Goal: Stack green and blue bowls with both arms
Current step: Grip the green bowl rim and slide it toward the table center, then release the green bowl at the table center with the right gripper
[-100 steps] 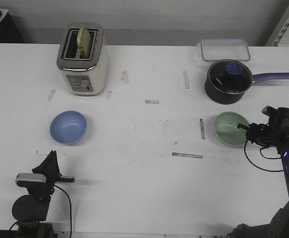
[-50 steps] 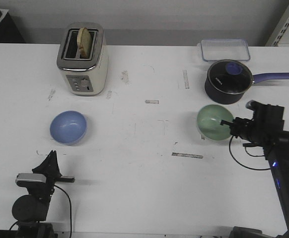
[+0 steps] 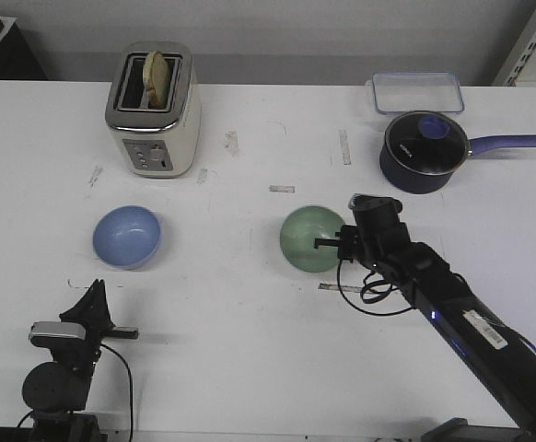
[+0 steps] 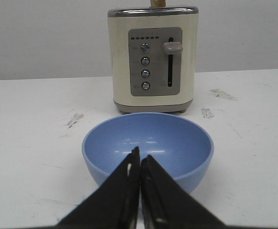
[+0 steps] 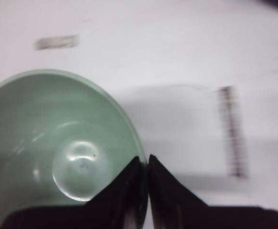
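Note:
The robot's right gripper will put the green bowl down nearer the blue bowl, just in front of the middle tape mark (image 3: pixel 275 241).
The pale green bowl (image 3: pixel 310 238) hangs near the table's middle, pinched at its right rim by my right gripper (image 3: pixel 334 244). The right wrist view shows the fingers (image 5: pixel 132 179) closed either side of the green bowl's (image 5: pixel 58 138) rim, one inside and one outside, with the bowl's shadow on the table beyond. The blue bowl (image 3: pixel 127 236) rests upright on the table at the left. My left gripper (image 3: pixel 97 295) stands near the front edge, short of it. Its tips (image 4: pixel 140 157) are shut and empty, pointing at the blue bowl (image 4: pixel 177 138).
A cream toaster (image 3: pixel 153 115) with a bread slice stands behind the blue bowl. At the back right sit a dark navy saucepan (image 3: pixel 423 152) with a glass lid and a clear container (image 3: pixel 416 91). Worn tape marks (image 3: pixel 346 288) dot the white table.
My right arm has carried the green bowl leftward, from the right side of the table to near the middle. The left arm and blue bowl have not moved.

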You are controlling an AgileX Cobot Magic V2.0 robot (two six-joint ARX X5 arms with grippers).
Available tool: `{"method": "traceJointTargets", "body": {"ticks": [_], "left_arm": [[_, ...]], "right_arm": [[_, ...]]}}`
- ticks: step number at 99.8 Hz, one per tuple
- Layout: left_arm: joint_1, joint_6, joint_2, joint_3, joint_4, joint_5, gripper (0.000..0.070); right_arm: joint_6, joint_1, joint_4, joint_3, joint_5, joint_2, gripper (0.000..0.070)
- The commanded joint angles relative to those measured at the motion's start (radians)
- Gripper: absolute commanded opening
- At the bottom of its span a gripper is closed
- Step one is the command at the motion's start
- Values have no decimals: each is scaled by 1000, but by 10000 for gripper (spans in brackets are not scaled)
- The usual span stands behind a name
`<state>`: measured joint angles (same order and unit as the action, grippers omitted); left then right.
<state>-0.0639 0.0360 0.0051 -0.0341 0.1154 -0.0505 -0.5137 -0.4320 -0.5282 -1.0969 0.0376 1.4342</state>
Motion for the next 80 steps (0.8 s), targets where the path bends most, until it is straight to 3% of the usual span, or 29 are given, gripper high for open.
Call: {"method": "traceJointTargets", "body": {"ticks": [1, 42, 67, 73, 80], "left_arm": [[0, 8, -2, 21, 13, -2, 2], [0, 8, -2, 21, 13, -2, 2], [0, 8, -2, 21, 13, -2, 2], [0, 8, -2, 21, 13, -2, 2], [0, 8, -2, 21, 13, -2, 2]], "right_arm": [[-72, -21, 31, -22, 8, 33, 0], [-122, -126, 154, -22, 16, 156, 0], [-117, -139, 161, -22, 18, 177, 3], [-117, -139, 161, -22, 18, 177, 33], [-117, -139, 161, -22, 18, 177, 136]]}}
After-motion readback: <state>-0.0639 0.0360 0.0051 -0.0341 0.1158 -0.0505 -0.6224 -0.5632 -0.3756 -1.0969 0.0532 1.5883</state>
